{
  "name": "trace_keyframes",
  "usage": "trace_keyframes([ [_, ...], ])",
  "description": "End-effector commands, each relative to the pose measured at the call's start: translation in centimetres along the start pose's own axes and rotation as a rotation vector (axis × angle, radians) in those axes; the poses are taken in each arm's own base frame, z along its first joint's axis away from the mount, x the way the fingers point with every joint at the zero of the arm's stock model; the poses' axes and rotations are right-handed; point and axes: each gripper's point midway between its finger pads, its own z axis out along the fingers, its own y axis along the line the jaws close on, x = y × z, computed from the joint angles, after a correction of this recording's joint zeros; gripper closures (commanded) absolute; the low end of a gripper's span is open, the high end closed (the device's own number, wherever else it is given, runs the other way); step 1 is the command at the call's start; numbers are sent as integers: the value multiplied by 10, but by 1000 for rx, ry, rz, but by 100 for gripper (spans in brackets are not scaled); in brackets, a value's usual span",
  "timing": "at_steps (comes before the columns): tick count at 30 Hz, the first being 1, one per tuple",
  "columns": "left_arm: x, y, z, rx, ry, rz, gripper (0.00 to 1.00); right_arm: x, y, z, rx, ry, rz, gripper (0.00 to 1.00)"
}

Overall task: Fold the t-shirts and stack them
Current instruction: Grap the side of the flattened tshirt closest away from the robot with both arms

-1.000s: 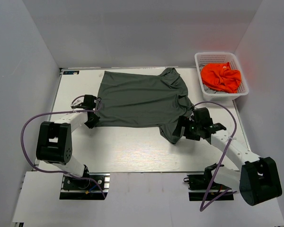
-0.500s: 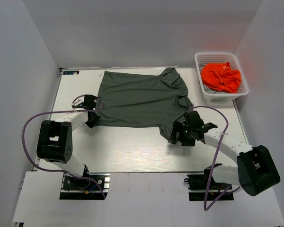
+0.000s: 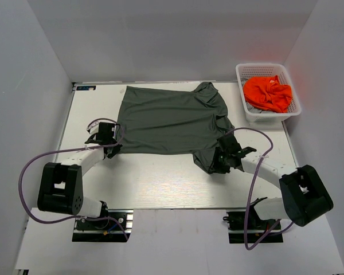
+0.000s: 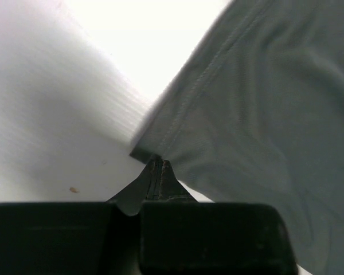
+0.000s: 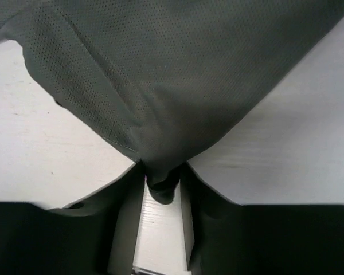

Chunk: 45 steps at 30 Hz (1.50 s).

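Next, I open my left gripper's fingers, which sit too shallow at the dark olive-grey t-shirt's edge, and pinch deeper at its hem corner [image 4: 145,145] before folding.
The dark olive-grey t-shirt [image 3: 172,120] lies spread flat on the white table, its neck towards the right. My left gripper [image 3: 111,145] is at the shirt's near left hem corner. In the left wrist view this gripper [image 4: 159,165] is shut, its tips empty just above that corner of the shirt [image 4: 258,114]. My right gripper [image 3: 218,162] sits at the near right sleeve. In the right wrist view the gripper [image 5: 162,175] has a bunched fold of the shirt [image 5: 178,74] squeezed between its fingers. The orange t-shirt [image 3: 268,93] lies crumpled in the basket.
The white lattice basket [image 3: 262,66] stands at the far right corner of the table [image 3: 160,186], with grey cloth under the orange shirt. Purple cables loop beside both arms. Grey walls close in the left, back and right.
My right gripper slid left along the sleeve and closed on a fold of it. My left gripper came up off the hem corner without the cloth, and its arm shifted slightly nearer.
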Motion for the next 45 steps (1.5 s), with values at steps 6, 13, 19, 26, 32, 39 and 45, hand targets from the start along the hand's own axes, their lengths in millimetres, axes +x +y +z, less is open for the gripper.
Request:
trace_keyframes([
  [6,-17,-15,-14,61,-33,-17,100,-21,4,-3,21,-85,9,100],
  [13,-28,-20,-26,70,-60,-33,24,-15,-10,-19,45,-116,0,100],
  [19,-36,-20,-17,11,-67,-46,21,-17,-10,-22,52,-121,-21,100],
  [26,-25,-17,-5,-25,-13,-38,30,-21,-10,-20,64,-126,-29,100],
  [32,-15,-4,10,-84,15,-49,34,-19,-16,-16,87,-114,-25,100],
  [39,-2,-1,25,-128,81,-30,62,-19,-19,-20,100,-131,-20,100],
  [45,6,5,15,-114,93,-33,100,-20,-18,-33,87,-158,-15,100],
])
